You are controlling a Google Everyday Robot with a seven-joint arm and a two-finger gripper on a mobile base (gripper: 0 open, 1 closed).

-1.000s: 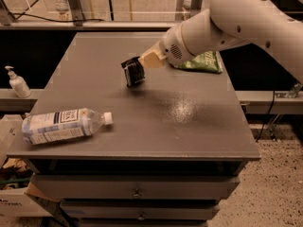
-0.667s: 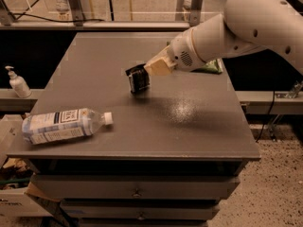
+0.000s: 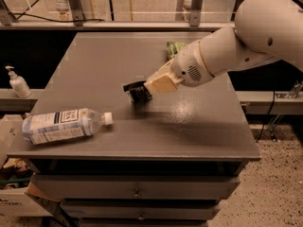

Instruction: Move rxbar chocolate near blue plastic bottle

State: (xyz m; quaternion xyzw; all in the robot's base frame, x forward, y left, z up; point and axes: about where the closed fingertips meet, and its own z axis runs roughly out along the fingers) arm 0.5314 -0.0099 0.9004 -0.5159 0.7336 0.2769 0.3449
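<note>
The robot's gripper will release the rxbar chocolate on the table [image 3: 111,126] in front of the bottle's white cap.
The blue plastic bottle [image 3: 64,125] lies on its side at the front left of the grey table [image 3: 189,126], with its white cap pointing right. My gripper [image 3: 138,91] is over the middle of the table, to the right of the bottle's cap and a little behind it. It is shut on the rxbar chocolate [image 3: 140,94], a small dark bar held just above the tabletop. The white arm reaches in from the upper right.
A green chip bag [image 3: 174,47] lies at the back of the table, mostly hidden behind the arm. A small white pump bottle [image 3: 18,83] stands on a ledge left of the table. Boxes sit on the floor at lower left.
My gripper has moved forward and lower with the dark bar in it, closer to the bottle. The bottle has not moved.
</note>
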